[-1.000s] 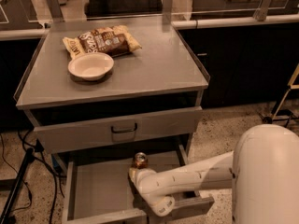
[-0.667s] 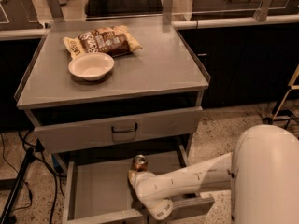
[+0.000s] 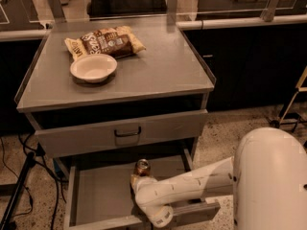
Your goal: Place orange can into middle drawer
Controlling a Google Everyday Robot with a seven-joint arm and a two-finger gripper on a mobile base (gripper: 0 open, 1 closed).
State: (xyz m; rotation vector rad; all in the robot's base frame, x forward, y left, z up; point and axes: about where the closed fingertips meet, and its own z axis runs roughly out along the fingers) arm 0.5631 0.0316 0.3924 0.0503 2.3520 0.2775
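Observation:
I will let go of the orange can with my gripper around the middle of the open drawer's bottom (image 3: 138, 185).
The orange can (image 3: 142, 166) stands upright near the back of the open middle drawer (image 3: 98, 198), a little right of its centre. My gripper (image 3: 137, 180) is inside the drawer right against the can's lower front side, at the end of my white arm (image 3: 192, 188), which reaches in from the right. The wrist hides the gripper's tips and the can's base, so I cannot tell whether the can rests on the drawer floor.
The closed drawer front with a dark loop handle (image 3: 127, 132) overhangs the open drawer. On the cabinet top (image 3: 168, 71) sit a white bowl (image 3: 93, 67) and a brown-and-cream snack bag (image 3: 104, 41). Cables and a stand leg (image 3: 19, 186) are at left.
The can has sunk very slightly in the drawer, and my wrist has shifted a little with it. Nothing else has moved.

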